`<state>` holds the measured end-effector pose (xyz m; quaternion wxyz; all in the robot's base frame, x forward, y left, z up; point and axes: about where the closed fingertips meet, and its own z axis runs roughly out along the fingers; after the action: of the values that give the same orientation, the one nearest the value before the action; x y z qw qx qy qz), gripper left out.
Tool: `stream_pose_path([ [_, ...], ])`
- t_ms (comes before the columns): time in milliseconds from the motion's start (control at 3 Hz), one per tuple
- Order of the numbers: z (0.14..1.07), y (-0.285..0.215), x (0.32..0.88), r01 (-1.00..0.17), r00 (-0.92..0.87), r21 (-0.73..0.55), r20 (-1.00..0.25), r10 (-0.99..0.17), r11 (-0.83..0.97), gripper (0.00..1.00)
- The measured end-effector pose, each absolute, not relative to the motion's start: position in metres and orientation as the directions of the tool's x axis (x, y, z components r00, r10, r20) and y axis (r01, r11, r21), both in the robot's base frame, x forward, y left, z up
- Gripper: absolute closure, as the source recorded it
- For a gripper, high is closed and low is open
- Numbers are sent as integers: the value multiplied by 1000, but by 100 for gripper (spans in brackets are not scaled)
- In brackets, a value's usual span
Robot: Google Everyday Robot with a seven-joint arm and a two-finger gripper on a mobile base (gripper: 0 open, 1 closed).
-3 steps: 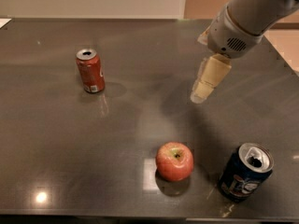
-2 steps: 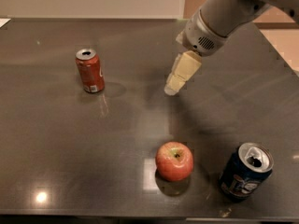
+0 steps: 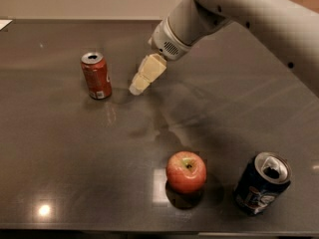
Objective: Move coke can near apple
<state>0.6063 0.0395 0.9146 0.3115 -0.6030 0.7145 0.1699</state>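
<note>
I need to close my gripper on the upper half of the coke can (image 3: 96, 71), just under the coke can's silver top.
The coke can (image 3: 96, 75), red with a silver top, stands upright at the left of the dark table (image 3: 60, 148). The apple (image 3: 186, 172), red with a yellowish patch at its stem, sits near the front, right of centre. My gripper (image 3: 135, 88) hangs from the white arm coming in from the upper right. Its cream tip is just right of the coke can, a small gap apart, above the table. It holds nothing.
A dark blue can (image 3: 261, 183) stands upright to the right of the apple, near the front edge. A pale wall runs behind the table's far edge. A white scrap (image 3: 4, 24) lies at the far left corner.
The gripper has swung left across the table, from the right of centre to just beside the coke can. The cans and the apple have not moved.
</note>
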Motion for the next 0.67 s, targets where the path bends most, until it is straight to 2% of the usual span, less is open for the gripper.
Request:
stream_pose_path([
  [667,902,111,622,-975,-62,-105,-717,-694,196,0],
])
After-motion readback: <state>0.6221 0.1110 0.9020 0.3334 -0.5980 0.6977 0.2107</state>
